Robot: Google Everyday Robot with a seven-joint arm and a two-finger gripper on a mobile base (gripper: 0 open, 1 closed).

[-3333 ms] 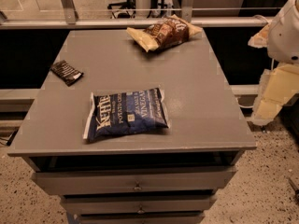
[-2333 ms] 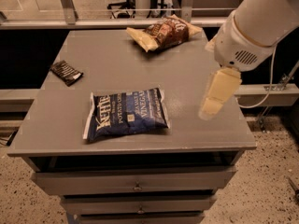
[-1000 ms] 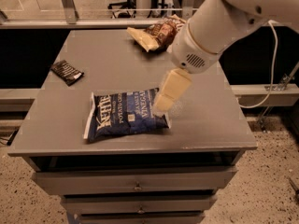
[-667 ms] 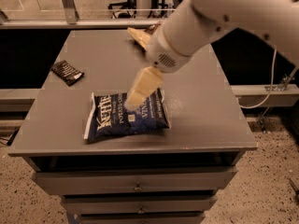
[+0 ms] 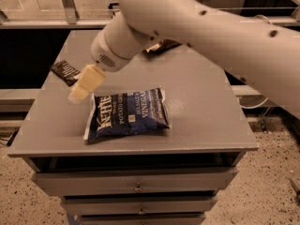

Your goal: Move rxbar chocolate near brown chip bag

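Observation:
Next, I close my gripper on the middle of the rxbar chocolate (image 5: 65, 72), the small dark wrapper near the side edge of the grey table.
The rxbar chocolate (image 5: 65, 72), a small flat dark wrapper, lies near the left edge of the grey table (image 5: 206, 97). My gripper (image 5: 86, 84), pale yellow, hangs above the table just right of the bar and over the upper left corner of the blue bag; it holds nothing that I can see. The brown chip bag (image 5: 162, 45) lies at the back of the table. My white arm (image 5: 197, 22) hides most of it; only a dark sliver shows under the arm.
A large blue Kettle chip bag (image 5: 129, 114) lies flat at the front middle of the table, between the bar and the right side. Drawers (image 5: 136, 184) are below the table's front edge. A rail (image 5: 70, 3) runs behind the table.
My arm has swept from the right side of the table across to the left. The gripper went from beside the table, over the blue bag, to close by the rxbar. The objects have not moved.

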